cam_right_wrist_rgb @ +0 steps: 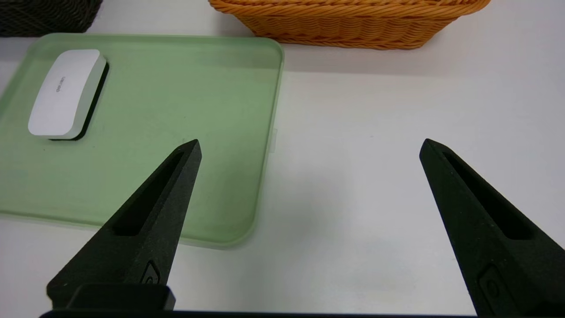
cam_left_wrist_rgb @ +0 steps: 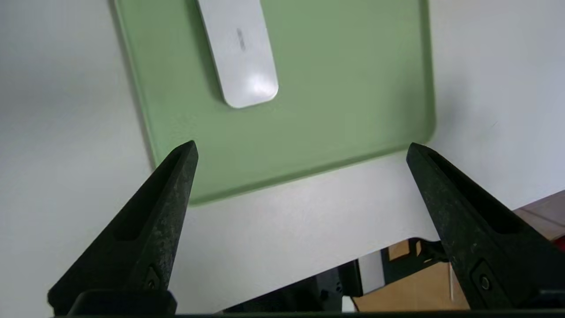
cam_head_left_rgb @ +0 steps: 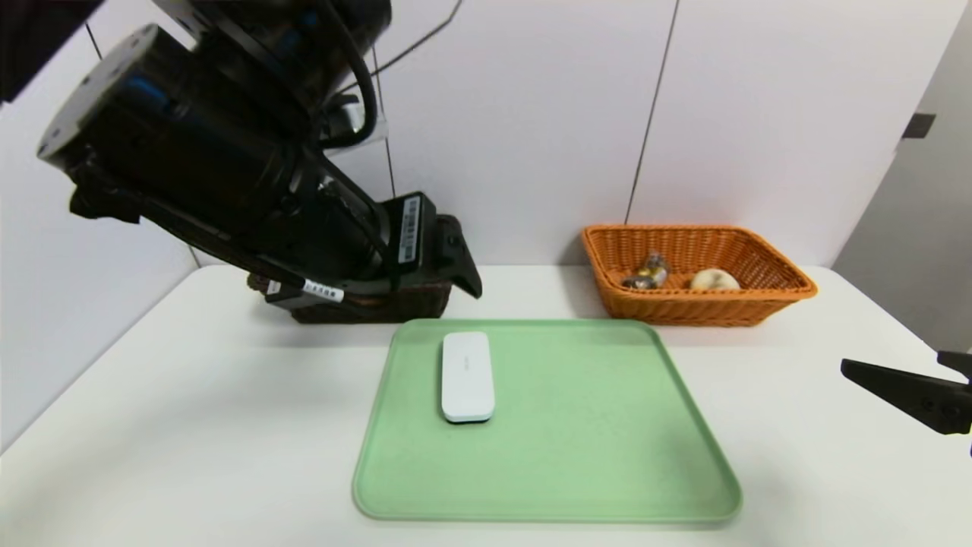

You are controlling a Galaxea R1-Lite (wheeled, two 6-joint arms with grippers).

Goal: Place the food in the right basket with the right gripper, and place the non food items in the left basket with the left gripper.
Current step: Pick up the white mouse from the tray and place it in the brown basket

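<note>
Next, my left gripper should go to the flat white slab and close across the slab's middle (cam_head_left_rgb: 466,364) (cam_left_wrist_rgb: 241,40), level with its small grey print.
The flat white slab (cam_head_left_rgb: 467,376) lies alone on the left half of the green tray (cam_head_left_rgb: 577,425). My left gripper (cam_head_left_rgb: 458,266) hangs open and empty above the front of the green tray, and the arm mostly hides the dark brown basket (cam_head_left_rgb: 402,304). The wrist view shows its gripper (cam_left_wrist_rgb: 302,149) open, with the slab (cam_left_wrist_rgb: 240,48) beyond it. The orange basket (cam_head_left_rgb: 683,310) at the back right holds the wrapped sweets (cam_head_left_rgb: 645,273) and the cream bun (cam_head_left_rgb: 714,279). My right gripper (cam_head_left_rgb: 904,391) hangs open and empty at the right table edge (cam_right_wrist_rgb: 310,145). The black cloth roll and brown towel are hidden.
The tray (cam_right_wrist_rgb: 176,110) sits mid-table in front of both baskets, with the orange basket (cam_right_wrist_rgb: 348,22) and a corner of the dark basket (cam_right_wrist_rgb: 44,15) behind it. White wall panels stand close behind the baskets. Bare white tabletop (cam_head_left_rgb: 190,425) surrounds the tray.
</note>
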